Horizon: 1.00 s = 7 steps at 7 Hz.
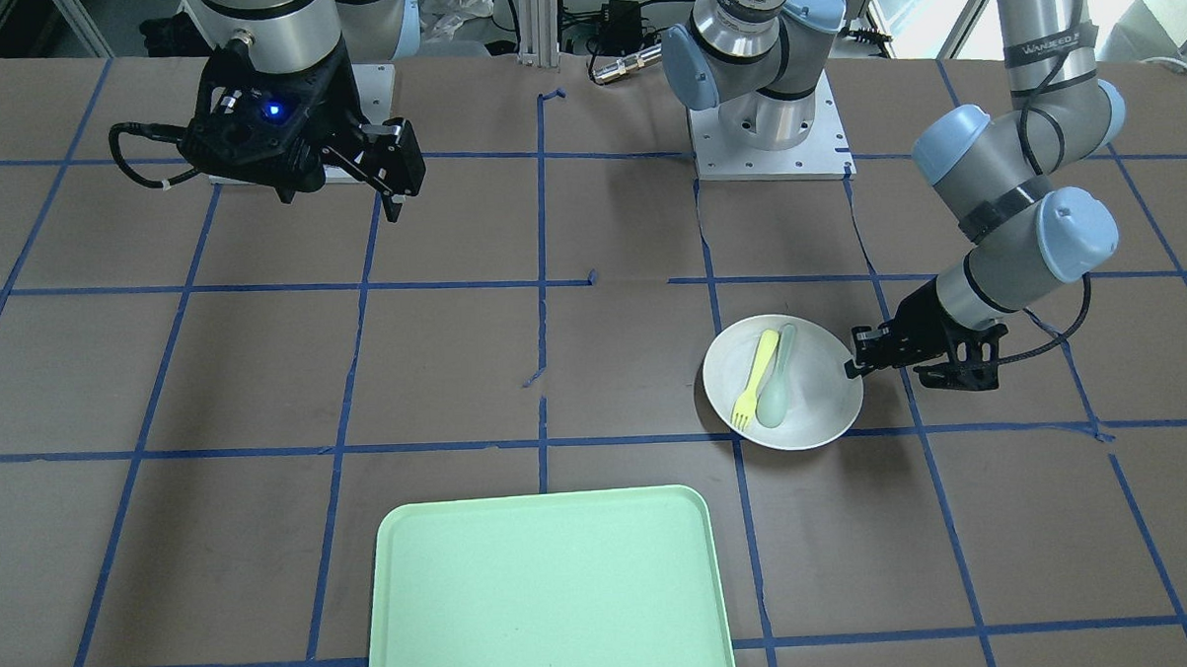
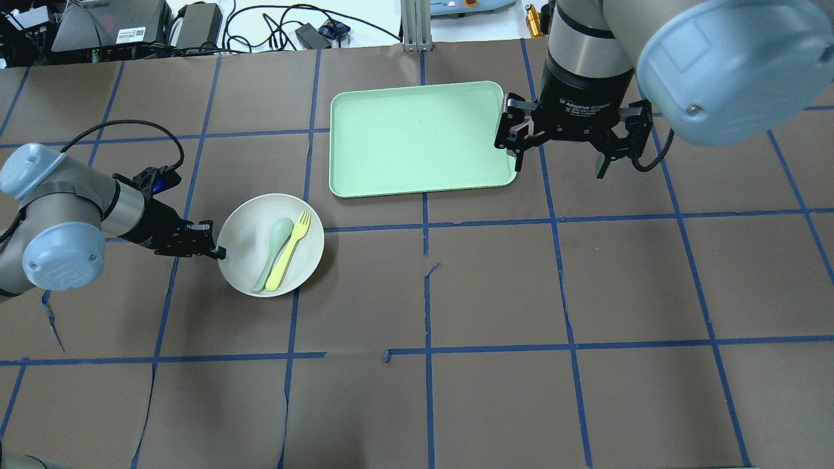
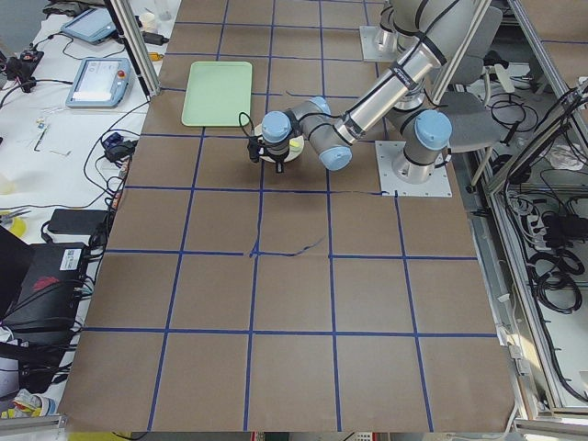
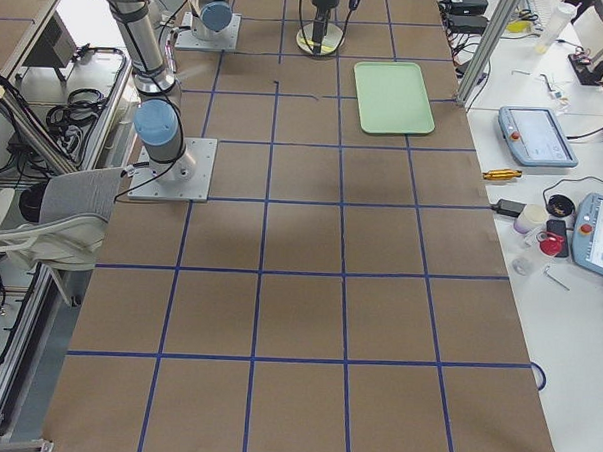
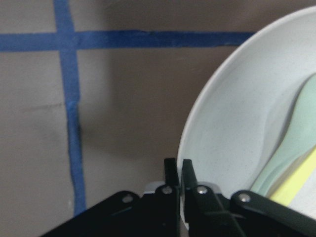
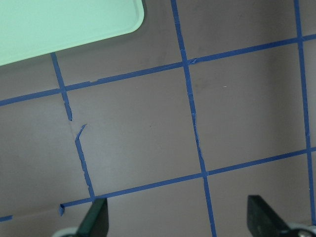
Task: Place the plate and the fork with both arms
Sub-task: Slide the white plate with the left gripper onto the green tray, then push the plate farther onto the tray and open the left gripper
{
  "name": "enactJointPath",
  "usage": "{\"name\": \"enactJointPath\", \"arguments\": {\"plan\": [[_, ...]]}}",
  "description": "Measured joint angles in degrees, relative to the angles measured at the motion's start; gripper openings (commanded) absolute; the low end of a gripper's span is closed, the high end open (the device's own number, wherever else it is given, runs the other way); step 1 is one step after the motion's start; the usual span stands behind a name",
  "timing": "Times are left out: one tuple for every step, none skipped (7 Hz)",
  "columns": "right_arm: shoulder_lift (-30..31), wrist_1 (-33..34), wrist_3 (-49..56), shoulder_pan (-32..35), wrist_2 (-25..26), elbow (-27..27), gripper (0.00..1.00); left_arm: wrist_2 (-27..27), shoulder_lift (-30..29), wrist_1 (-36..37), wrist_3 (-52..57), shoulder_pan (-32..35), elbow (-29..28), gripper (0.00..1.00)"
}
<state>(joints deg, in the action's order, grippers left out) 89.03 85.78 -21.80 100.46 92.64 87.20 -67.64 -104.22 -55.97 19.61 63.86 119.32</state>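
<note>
My left gripper is to put the off-white plate down in the middle of the mint-green tray (image 1: 558, 599).
The off-white plate (image 2: 251, 215) lies on the left part of the table, as seen from overhead, and also shows in the front view (image 1: 818, 405). The pale-yellow fork (image 2: 290, 249) lies in it beside a grey-green spoon (image 2: 273, 251). My left gripper (image 2: 218, 251) reaches in low from the left. In the left wrist view its fingers (image 5: 171, 170) are pressed together on the plate's rim (image 5: 197, 118). My right gripper (image 2: 560, 153) hangs open and empty above the table, just right of the mint-green tray (image 2: 417, 137).
The mint-green tray (image 1: 548, 592) lies flat at the far middle of the table, with nothing on it. Blue tape lines grid the brown table cover. The robot bases stand at the near edge; cables and devices lie beyond the far edge.
</note>
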Motion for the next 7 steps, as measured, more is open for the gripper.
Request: {"name": "enactJointPath", "arguments": {"plan": [[0.00,0.00,0.00,0.01,0.00,0.04,1.00,3.26,-0.43,0.28,-6.03,2.09,-1.03,0.00],[0.00,0.00,0.00,0.02,0.00,0.17,1.00,4.38,-1.15,0.56,-12.66,6.00,-3.16,0.00],[0.02,0.01,-0.02,0.03,0.02,0.48,1.00,4.55,-2.79,0.72,-20.11,10.78,-6.96,0.00],[0.05,0.04,-0.06,0.02,0.06,0.81,1.00,4.47,-5.41,0.67,-26.72,15.18,-11.92,0.00],[0.07,0.04,-0.08,0.00,0.08,0.99,1.00,4.20,-8.82,0.59,-32.17,19.11,-17.29,0.00],[0.08,0.05,-0.09,0.00,0.09,1.08,1.00,3.21,-12.51,0.66,-36.32,22.49,-22.40,0.00],[0.10,0.03,-0.09,0.01,0.09,1.10,1.00,1.87,-16.16,0.67,-39.15,25.19,-27.28,0.00]]}}
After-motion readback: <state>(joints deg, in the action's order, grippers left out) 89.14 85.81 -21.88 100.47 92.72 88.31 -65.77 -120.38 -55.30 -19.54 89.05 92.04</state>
